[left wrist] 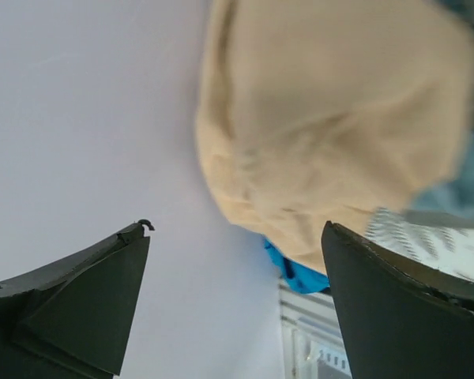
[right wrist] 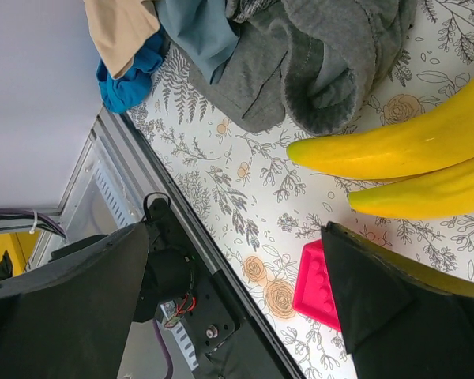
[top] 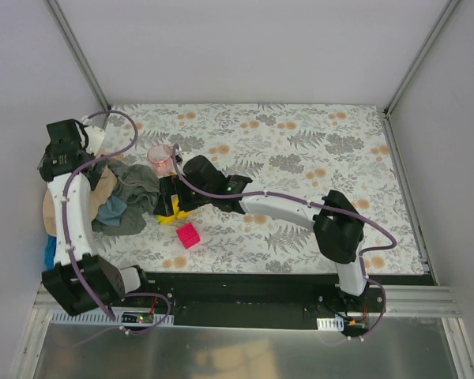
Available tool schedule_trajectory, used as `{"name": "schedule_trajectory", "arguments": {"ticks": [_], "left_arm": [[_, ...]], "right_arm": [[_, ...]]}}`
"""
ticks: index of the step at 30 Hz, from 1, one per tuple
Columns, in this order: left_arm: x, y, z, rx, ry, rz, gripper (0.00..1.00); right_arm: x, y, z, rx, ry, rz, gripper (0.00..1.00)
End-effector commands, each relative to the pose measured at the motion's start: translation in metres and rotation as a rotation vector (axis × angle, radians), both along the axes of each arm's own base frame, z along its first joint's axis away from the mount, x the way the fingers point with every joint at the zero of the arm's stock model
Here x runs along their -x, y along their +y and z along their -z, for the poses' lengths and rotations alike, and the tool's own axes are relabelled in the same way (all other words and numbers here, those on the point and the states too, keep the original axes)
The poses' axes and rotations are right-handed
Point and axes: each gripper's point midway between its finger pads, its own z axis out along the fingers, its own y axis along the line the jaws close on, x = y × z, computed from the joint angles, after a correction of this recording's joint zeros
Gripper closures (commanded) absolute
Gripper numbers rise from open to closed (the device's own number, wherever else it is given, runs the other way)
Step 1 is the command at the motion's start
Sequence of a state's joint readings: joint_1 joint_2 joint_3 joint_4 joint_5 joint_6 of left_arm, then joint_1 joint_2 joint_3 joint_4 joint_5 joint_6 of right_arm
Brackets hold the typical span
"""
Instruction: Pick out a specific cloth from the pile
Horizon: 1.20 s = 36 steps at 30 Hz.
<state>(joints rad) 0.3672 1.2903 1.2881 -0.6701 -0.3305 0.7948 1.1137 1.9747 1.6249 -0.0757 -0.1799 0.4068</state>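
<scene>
The dark grey-green cloth is next for my left gripper, which should go to it and grab its bunched folds [top: 134,181] on the side toward the pink cup.
The pile [top: 114,201] lies at the table's left edge, a heap of tan, blue and dark cloths. The dark grey-green cloth [top: 140,183] lies crumpled on its right side, and its folds [right wrist: 324,63] fill the top of the right wrist view. My left gripper [left wrist: 237,229] is open and holds nothing, raised by the left wall [top: 67,146] above the tan cloth [left wrist: 324,118] and a bright blue cloth [left wrist: 296,272]. My right gripper [right wrist: 237,237] is open and empty too, hovering beside the pile at the bananas [top: 167,201].
A yellow banana bunch [right wrist: 411,150] lies just right of the dark cloth. A pink toy block [top: 188,234] sits near the front rail, and a pink cup [top: 160,158] stands behind the pile. The side wall [left wrist: 79,118] is close on the left.
</scene>
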Motion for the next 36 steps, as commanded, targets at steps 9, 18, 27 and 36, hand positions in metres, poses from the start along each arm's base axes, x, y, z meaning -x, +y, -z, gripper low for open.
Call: {"name": "schedule_trajectory", "arguments": {"ticks": [9, 18, 27, 36], "left_arm": [[0.023, -0.157, 0.070, 0.642, 0.097, 0.389, 0.02], [-0.026, -0.169, 0.101, 0.608, 0.163, 0.405, 0.01], [-0.058, -0.147, 0.149, 0.568, 0.267, 0.276, 0.23], [-0.073, -0.138, 0.107, 0.521, 0.078, 0.216, 1.00]], "right_arm": [[-0.002, -0.013, 0.000, 0.022, -0.030, 0.047, 0.01], [0.002, -0.058, 0.010, 0.084, -0.070, 0.111, 0.01], [0.006, -0.093, 0.015, 0.108, -0.100, 0.163, 0.00], [0.007, -0.127, 0.014, 0.138, -0.148, 0.220, 0.00]]}}
